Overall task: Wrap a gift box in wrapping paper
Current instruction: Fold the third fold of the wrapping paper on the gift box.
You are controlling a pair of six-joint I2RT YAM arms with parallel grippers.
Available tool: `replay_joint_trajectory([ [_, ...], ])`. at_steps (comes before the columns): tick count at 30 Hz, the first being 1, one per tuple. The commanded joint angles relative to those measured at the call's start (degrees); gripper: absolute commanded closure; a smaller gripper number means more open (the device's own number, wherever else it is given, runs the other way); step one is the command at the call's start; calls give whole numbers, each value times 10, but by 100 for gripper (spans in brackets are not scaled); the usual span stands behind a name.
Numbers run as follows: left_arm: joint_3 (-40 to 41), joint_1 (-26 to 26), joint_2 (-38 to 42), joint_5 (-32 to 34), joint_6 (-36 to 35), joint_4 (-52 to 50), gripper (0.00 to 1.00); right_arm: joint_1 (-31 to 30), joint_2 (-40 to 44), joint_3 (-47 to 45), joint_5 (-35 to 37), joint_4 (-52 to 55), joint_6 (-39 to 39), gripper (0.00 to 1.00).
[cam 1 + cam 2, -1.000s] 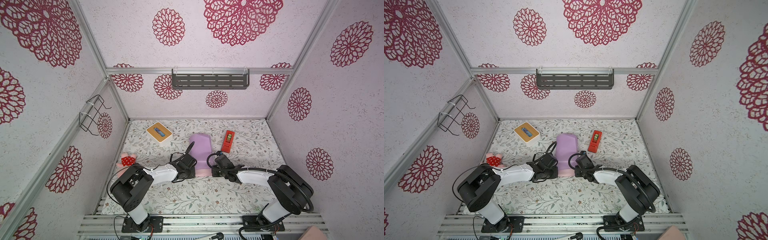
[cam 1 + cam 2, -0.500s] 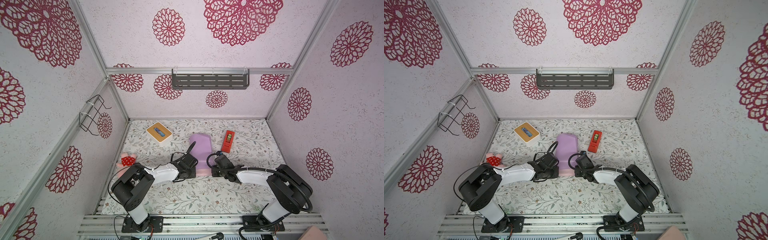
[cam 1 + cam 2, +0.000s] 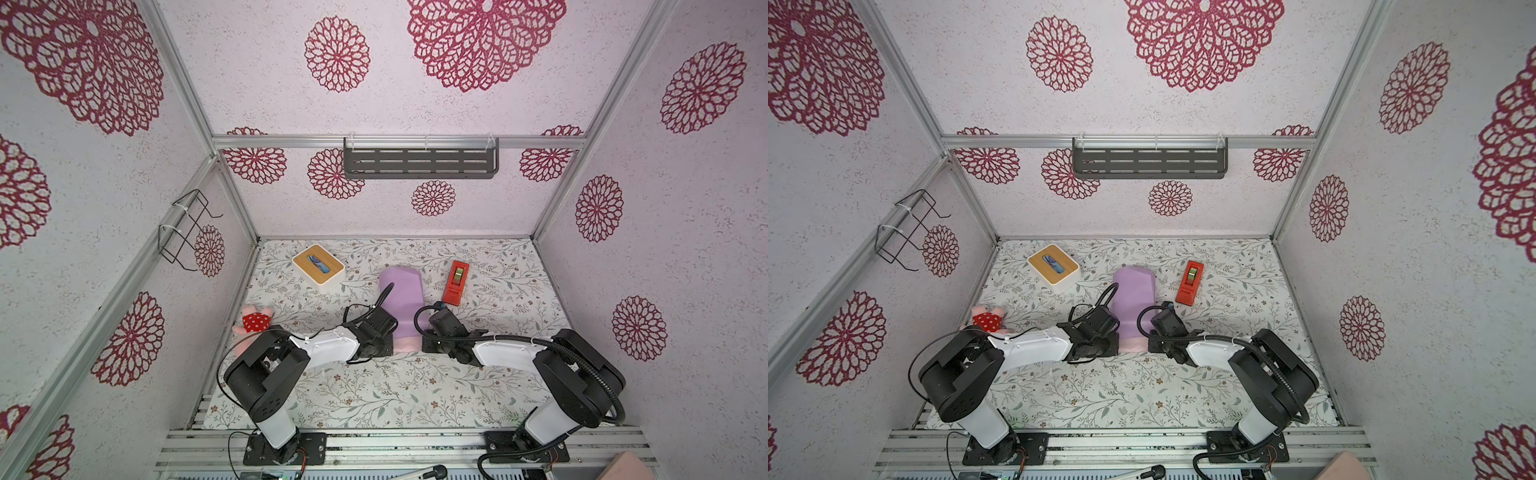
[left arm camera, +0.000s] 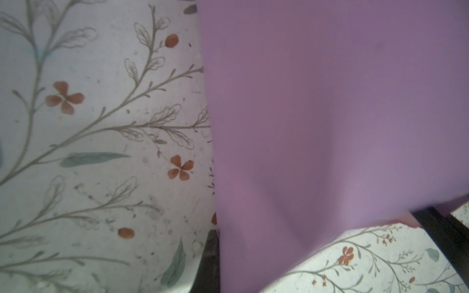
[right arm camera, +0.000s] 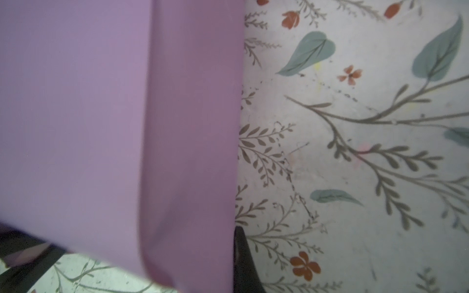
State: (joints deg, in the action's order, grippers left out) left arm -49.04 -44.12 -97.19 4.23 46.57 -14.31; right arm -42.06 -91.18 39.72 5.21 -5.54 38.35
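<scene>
Next, my left gripper steadies the lilac top, which lies free while both my grippers pinch the paper's side edges, as my right gripper takes the paper's corner (image 3: 419,346).
The wrapping paper (image 3: 401,297) lies lilac side up as a long hump in the middle of the floral table, and a strip of its pink face (image 3: 405,344) shows at the near end. The gift box is hidden under it. My left gripper (image 3: 392,347) is shut on the paper's near left edge. In the left wrist view one dark finger (image 4: 209,261) lies against the lilac sheet (image 4: 330,114). My right gripper (image 3: 424,345) is shut on the near right edge. One finger (image 5: 242,263) shows beside the paper (image 5: 114,126); the other is covered.
A white box with a wooden slotted top (image 3: 318,269) stands at the back left. A red tape dispenser (image 3: 455,282) lies right of the paper. A pink and red plush toy (image 3: 255,321) sits by the left wall. A grey shelf (image 3: 419,160) hangs on the back wall.
Both arms stay at the paper's near end. The right gripper has closed the rest of the way on the paper's edge.
</scene>
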Motion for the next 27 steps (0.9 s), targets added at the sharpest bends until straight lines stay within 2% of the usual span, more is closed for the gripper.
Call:
replay_joint_trajectory([
  [1, -11, -6, -1, 11, 5, -4, 100, -1, 13, 12, 8, 2, 13, 94],
  [2, -10, -6, 3, 13, 5, -4, 99, -1, 15, 12, 8, 5, 11, 90],
  [8, 5, -6, 41, 20, -7, -6, 66, 4, 41, 11, 2, 40, -21, 69],
  [11, 21, -5, 76, 18, -27, 4, 47, 8, 67, 2, -31, 44, -48, 61],
  [15, 36, -2, 144, 24, -67, 9, 31, 16, 115, -2, -89, 64, -93, 54],
  [21, 34, 28, 218, 28, -162, 32, 16, 50, 185, 6, -164, 137, -161, 33],
  [24, 9, 35, 215, 38, -271, 37, 15, 105, 211, -8, -218, 130, -170, 30],
  [27, 13, 35, 203, 35, -396, 85, 15, 149, 213, -23, -263, 102, -160, 28],
])
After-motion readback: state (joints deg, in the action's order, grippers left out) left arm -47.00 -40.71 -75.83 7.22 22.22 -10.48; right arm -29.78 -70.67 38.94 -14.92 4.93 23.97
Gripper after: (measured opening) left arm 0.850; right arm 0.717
